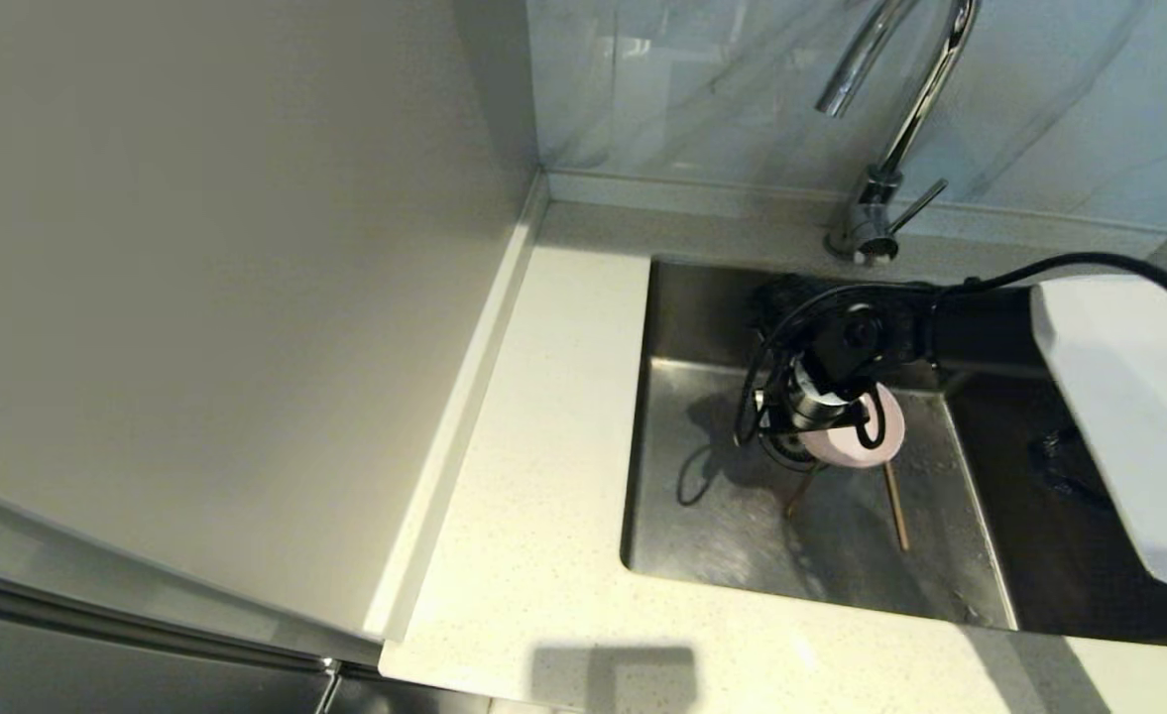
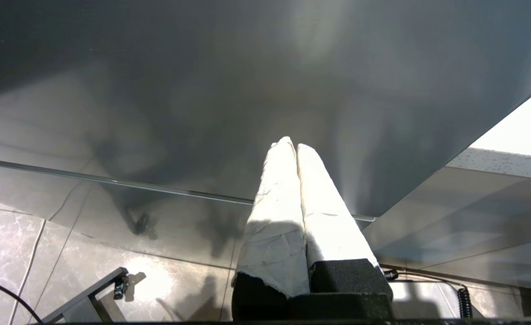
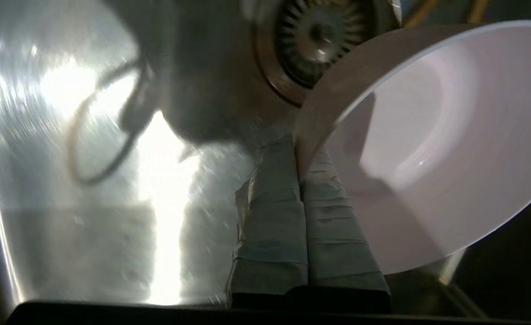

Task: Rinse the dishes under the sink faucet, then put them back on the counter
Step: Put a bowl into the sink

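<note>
The pink bowl will go down from my right gripper onto the bottom of the sink beside the round strainer drain (image 1: 830,472) (image 3: 363,129).
My right gripper (image 3: 299,155) is down in the steel sink (image 1: 702,516), shut on the rim of the pale pink bowl (image 1: 856,436), one finger inside and one outside the wall. The pink bowl (image 3: 427,149) hangs tilted on its side just above the round strainer drain (image 3: 321,38). Two brown chopsticks (image 1: 895,506) lie on the sink floor under it. The chrome faucet (image 1: 905,109) stands behind the sink, its side lever (image 1: 915,206) pointing right. No yellow bowl shows. My left gripper (image 2: 294,144) is shut on nothing, parked low by a dark cabinet front.
The speckled counter (image 1: 533,496) runs left of and in front of the sink. A beige wall panel (image 1: 206,278) rises along the counter's left side. My white right arm link (image 1: 1128,416) covers the sink's right part. The marbled back wall (image 1: 702,89) stands behind the faucet.
</note>
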